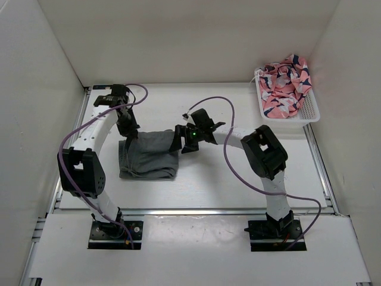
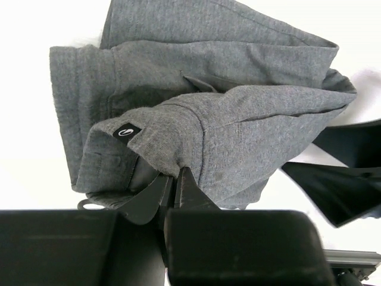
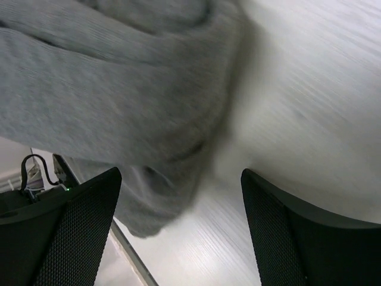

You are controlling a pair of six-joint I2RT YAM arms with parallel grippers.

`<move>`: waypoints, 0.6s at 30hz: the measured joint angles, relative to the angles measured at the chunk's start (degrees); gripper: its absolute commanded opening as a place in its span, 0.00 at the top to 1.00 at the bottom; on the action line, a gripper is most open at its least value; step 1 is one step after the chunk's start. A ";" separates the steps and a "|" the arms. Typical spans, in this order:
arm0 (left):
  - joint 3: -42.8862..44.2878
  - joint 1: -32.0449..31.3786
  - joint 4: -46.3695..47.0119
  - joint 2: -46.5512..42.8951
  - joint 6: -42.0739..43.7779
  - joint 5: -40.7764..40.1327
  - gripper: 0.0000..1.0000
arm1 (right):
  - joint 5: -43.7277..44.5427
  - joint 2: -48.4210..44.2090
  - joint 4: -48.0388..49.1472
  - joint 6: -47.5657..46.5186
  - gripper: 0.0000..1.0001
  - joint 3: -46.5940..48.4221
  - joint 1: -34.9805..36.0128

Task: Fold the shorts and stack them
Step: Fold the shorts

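My left gripper is holding only the label end of the shorts, so my right gripper needs to pinch the shorts' loose folded corner (image 2: 334, 108) before both grippers slide the shorts over.
The grey shorts (image 1: 149, 156) lie partly folded on the white table, left of centre. My left gripper (image 1: 129, 138) is at their far left corner, shut on a pinch of the cloth; in the left wrist view its fingertips (image 2: 177, 179) grip a raised fold of the shorts (image 2: 238, 119), and a small black label shows. My right gripper (image 1: 178, 142) is at the shorts' far right corner. In the right wrist view it is open (image 3: 181, 196), with its fingers wide apart over the edge of the shorts (image 3: 119, 101) and the bare table.
A white basket (image 1: 309, 113) at the far right holds pink patterned cloth (image 1: 286, 83). White walls close in the table on the left, back and right. Purple cables loop over both arms.
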 measured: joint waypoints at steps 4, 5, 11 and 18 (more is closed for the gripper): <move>0.00 0.00 0.28 0.24 0.13 0.04 0.90 | -0.90 4.09 2.19 0.31 0.61 4.24 2.16; 0.11 -0.02 0.26 0.48 0.13 0.07 0.90 | -1.01 5.01 2.64 1.31 0.75 4.98 2.67; 1.46 0.11 0.39 2.93 0.63 0.59 0.90 | -0.28 4.63 4.66 3.43 1.00 2.67 2.99; 1.46 -1.11 0.35 3.39 0.33 6.73 0.90 | 1.31 -7.74 3.34 2.36 1.00 -9.27 -1.09</move>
